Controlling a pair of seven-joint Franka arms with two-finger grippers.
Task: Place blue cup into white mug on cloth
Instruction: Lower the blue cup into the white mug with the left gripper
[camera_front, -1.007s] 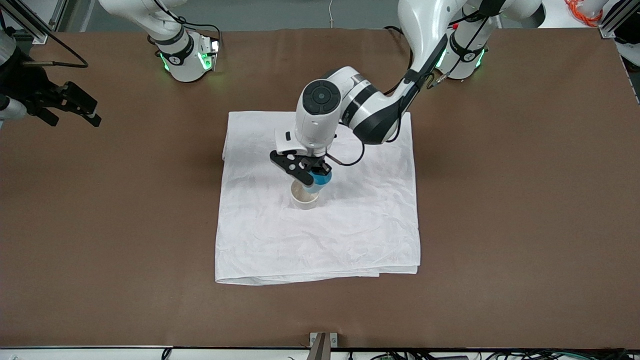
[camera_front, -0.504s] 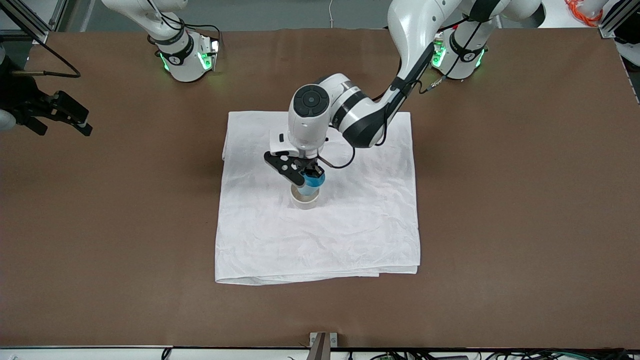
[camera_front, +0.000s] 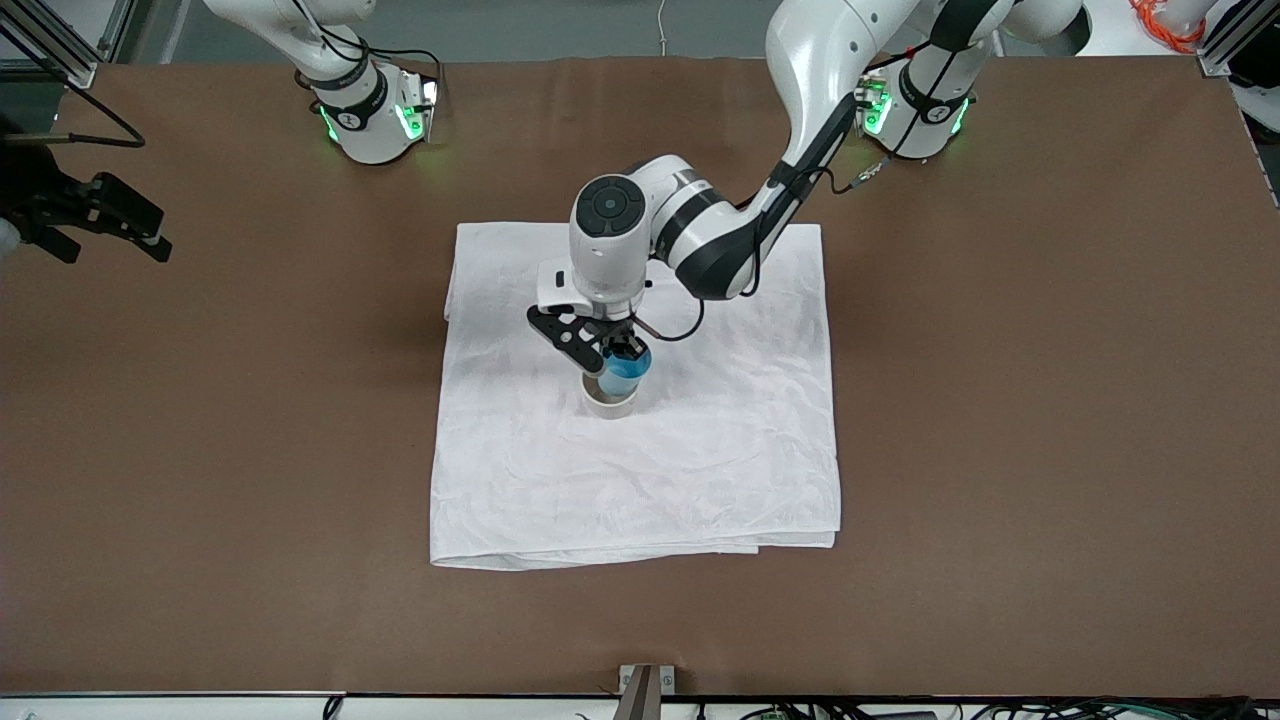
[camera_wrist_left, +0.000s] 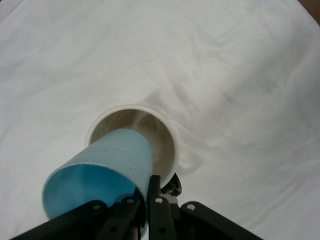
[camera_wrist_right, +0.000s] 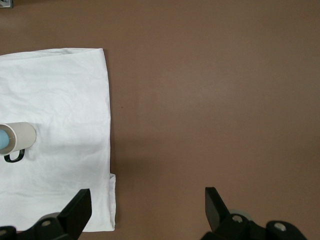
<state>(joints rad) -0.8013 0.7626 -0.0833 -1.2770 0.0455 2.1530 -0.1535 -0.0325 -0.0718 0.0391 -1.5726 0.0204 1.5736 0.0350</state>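
Next, I release the blue cup upright with my left gripper inside the opening of the white mug (camera_front: 613, 389) (camera_wrist_left: 133, 146), within the mug's rim. The cup is tilted, dipping into the mug's mouth.
The white mug (camera_front: 608, 402) stands upright near the middle of the wrinkled white cloth (camera_front: 700, 470). My left gripper (camera_front: 612, 352) is shut on the rim of the blue cup (camera_front: 626, 376) and holds it tilted, its base dipping into the mug's mouth. In the left wrist view the blue cup (camera_wrist_left: 102, 175) leans into the mug (camera_wrist_left: 162, 137), one finger inside the cup's rim and one outside; the mug's black handle (camera_wrist_left: 173, 186) shows beside the fingers. My right gripper (camera_front: 105, 222) is open and empty, up over the bare table at the right arm's end. The right wrist view shows the mug (camera_wrist_right: 21, 136) on the cloth (camera_wrist_right: 60, 100).
The brown table (camera_front: 1000, 400) surrounds the cloth on all sides. The two arm bases (camera_front: 370, 120) stand along the table's edge farthest from the front camera. A small metal bracket (camera_front: 646, 680) sits at the table's near edge.
My left gripper has moved toward the right arm's end and lowered, bringing the blue cup from beside the mug's rim into its mouth. My right gripper has drawn farther outward.
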